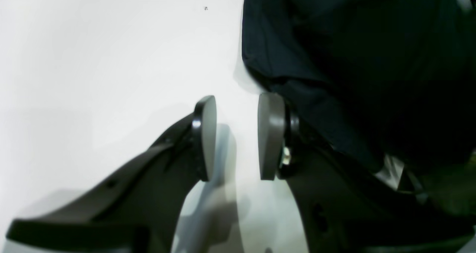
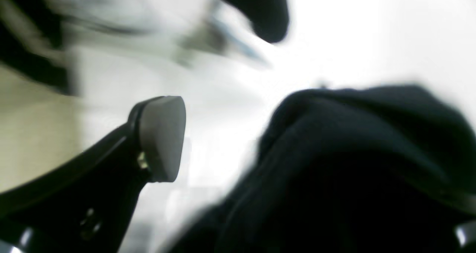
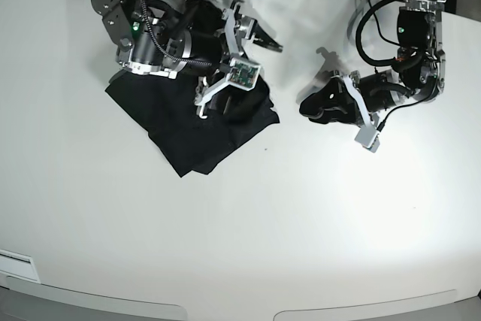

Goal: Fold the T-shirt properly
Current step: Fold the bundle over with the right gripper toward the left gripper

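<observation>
The robot's right gripper should next move to the black T-shirt's corner (image 3: 184, 171) nearest the curved front edge of the table and close there.
The black T-shirt (image 3: 188, 137) lies crumpled on the white table (image 3: 301, 223) at the left of the base view. My right gripper (image 3: 252, 84) hovers over its right edge, jaws spread. In the blurred right wrist view one grey finger pad (image 2: 161, 137) shows bare, while a raised bunch of the T-shirt (image 2: 353, 163) hides the other finger. My left gripper (image 1: 240, 100) is open and empty over bare table, with the T-shirt's edge (image 1: 334, 59) just beside its right finger. In the base view the left gripper (image 3: 312, 103) sits to the right of the shirt, apart from it.
Both arms (image 3: 417, 43) reach in from the table's far edge, where cables and equipment lie. The table's curved front edge (image 3: 225, 310) runs along the bottom of the base view.
</observation>
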